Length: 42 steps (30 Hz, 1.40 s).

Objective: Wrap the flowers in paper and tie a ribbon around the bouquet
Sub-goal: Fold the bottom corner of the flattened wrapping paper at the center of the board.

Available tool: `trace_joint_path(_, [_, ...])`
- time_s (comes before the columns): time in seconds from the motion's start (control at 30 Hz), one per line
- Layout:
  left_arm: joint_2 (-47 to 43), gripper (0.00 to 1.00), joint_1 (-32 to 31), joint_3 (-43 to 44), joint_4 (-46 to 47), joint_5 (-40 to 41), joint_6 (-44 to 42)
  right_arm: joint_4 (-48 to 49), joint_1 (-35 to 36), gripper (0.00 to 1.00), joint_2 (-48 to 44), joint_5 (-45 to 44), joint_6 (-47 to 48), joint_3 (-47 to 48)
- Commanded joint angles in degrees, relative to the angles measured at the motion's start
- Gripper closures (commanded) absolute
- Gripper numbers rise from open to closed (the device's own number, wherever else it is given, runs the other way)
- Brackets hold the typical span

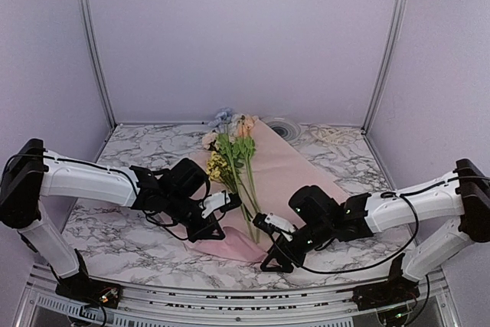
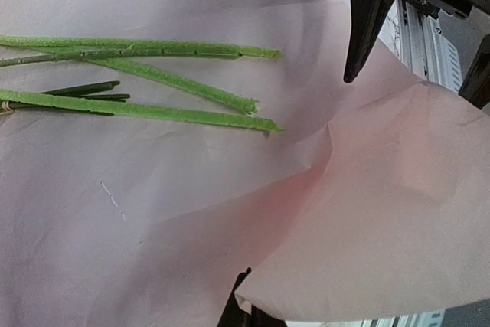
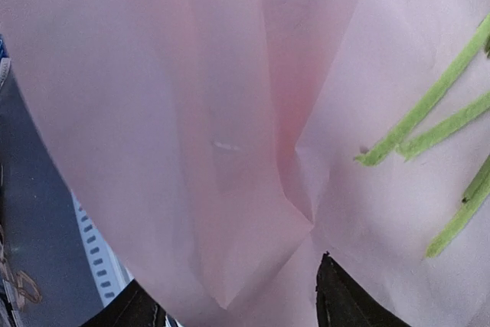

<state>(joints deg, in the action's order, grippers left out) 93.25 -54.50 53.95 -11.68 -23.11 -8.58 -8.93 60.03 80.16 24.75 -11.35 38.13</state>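
The paper's folded edge bunches short of the stem ends, so next my left gripper grips its fold farther from the stems (image 1: pixel 193 244) and pulls it flat.
The flowers (image 1: pixel 233 151) lie on the pink paper (image 1: pixel 291 170), blooms toward the back and green stems (image 2: pixel 176 82) pointing to the near edge. My left gripper (image 1: pixel 222 218) is at the sheet's near left part. In the left wrist view that gripper (image 2: pixel 246 305) is shut on a folded edge of the paper (image 2: pixel 367 212), which stands lifted. My right gripper (image 1: pixel 268 241) is open just right of the stem ends (image 3: pixel 429 112). A loose corner of the paper (image 3: pixel 230 281) hangs between its spread fingers (image 3: pixel 344 296). The ribbon (image 1: pixel 331 135) lies coiled at the back right.
A round ringed plate (image 1: pixel 282 125) sits at the back behind the paper. The marble table (image 1: pixel 122 227) is boxed in by lilac walls and metal posts (image 1: pixel 93 44). A metal rail (image 1: pixel 230 300) runs along the near edge by the arm bases.
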Motion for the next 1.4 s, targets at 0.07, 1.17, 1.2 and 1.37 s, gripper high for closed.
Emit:
trace_joint_path(0.07, [1.31, 1.0, 1.01, 1.33, -1.57, -0.57, -0.28, 3.39, 1.76, 0.52, 1.79, -1.23, -0.34, -1.89])
trace_joint_path(1.17, [-8.03, 1.0, -0.3, -16.42, 14.31, 2.17, 7.34, -19.56, -10.15, 1.0, 7.21, 4.88, 8.63, 11.02])
trace_joint_path(1.2, [-8.19, 1.0, -0.26, -16.38, 14.19, 2.99, 7.65, -20.12, -10.68, 1.0, 7.76, 4.75, 8.96, 11.6])
trace_joint_path(1.37, [-8.22, 1.0, 0.16, -15.93, 13.31, 6.13, 9.19, -18.17, -11.43, 0.77, 9.17, 7.22, 8.57, 11.63])
